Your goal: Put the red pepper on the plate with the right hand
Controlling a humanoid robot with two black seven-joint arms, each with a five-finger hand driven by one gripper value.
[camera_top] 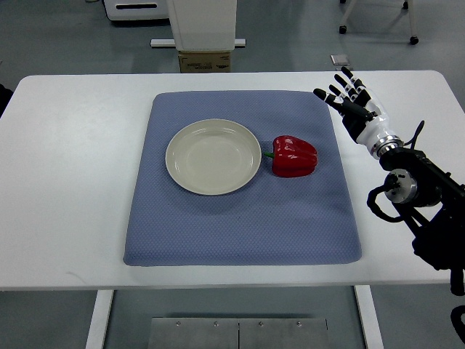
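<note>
My right gripper should close around the blunt end [303, 155] of the red pepper, on the opposite end from its green stem, so that the stem stays free toward the plate.
A red pepper [294, 156] lies on its side on the blue mat [240, 211], its green stem pointing left toward the plate. The cream plate [213, 156] sits just left of it with nothing on it, its rim a small gap from the pepper. My right hand [346, 98] hovers near the mat's upper right corner, up and to the right of the pepper and apart from it. Its fingers are spread and hold nothing. The right arm [414, 189] comes in from the right edge.
The white table [73, 182] carries the mat in its middle. Beyond its far edge stand a cardboard box [205, 61] and a white column [202, 22]. A chair base [378, 22] shows at the top right.
</note>
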